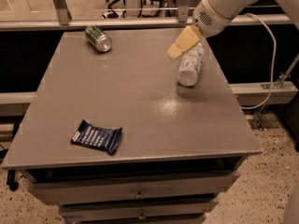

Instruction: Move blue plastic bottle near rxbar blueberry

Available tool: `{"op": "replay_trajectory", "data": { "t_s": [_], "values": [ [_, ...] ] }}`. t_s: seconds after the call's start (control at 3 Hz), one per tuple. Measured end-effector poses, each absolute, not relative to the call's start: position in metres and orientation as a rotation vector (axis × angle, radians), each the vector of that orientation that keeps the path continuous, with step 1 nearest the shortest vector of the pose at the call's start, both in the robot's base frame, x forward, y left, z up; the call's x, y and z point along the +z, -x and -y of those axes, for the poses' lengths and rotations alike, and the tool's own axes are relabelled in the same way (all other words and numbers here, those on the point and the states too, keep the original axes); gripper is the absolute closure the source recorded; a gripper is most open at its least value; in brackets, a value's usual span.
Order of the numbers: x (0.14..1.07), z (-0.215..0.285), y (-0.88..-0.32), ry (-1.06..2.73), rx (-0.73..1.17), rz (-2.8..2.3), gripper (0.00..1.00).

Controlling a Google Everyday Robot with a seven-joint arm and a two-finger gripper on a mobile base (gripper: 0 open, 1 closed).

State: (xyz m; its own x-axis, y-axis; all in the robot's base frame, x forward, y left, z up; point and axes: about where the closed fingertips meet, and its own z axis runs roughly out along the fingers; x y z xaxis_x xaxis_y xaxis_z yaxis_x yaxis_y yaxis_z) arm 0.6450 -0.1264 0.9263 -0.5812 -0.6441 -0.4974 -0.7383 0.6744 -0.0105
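Note:
I will close my gripper around the body of the blue plastic bottle [192, 57], just past its middle toward the bottle's far end.
The clear plastic bottle [190, 64] lies on its side at the far right of the grey table [140, 97], its base end toward me. The rxbar blueberry [96, 136], a flat dark navy wrapper, lies near the front left edge. My gripper [181, 44], with pale yellow fingers, hangs from the white arm at the upper right. It is just above and to the left of the bottle's far end. It holds nothing that I can see.
A green metal can [98, 38] lies on its side at the far left of the table. Drawers [140, 192] sit under the tabletop. A white cable [268, 55] runs down on the right. A rail runs behind the table.

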Motion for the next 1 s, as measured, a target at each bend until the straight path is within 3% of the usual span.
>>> {"op": "replay_trajectory", "data": {
  "t_s": [1.0],
  "values": [
    [0.877, 0.118, -0.709, 0.395, 0.269, -2.597, 0.0]
  ]
}}
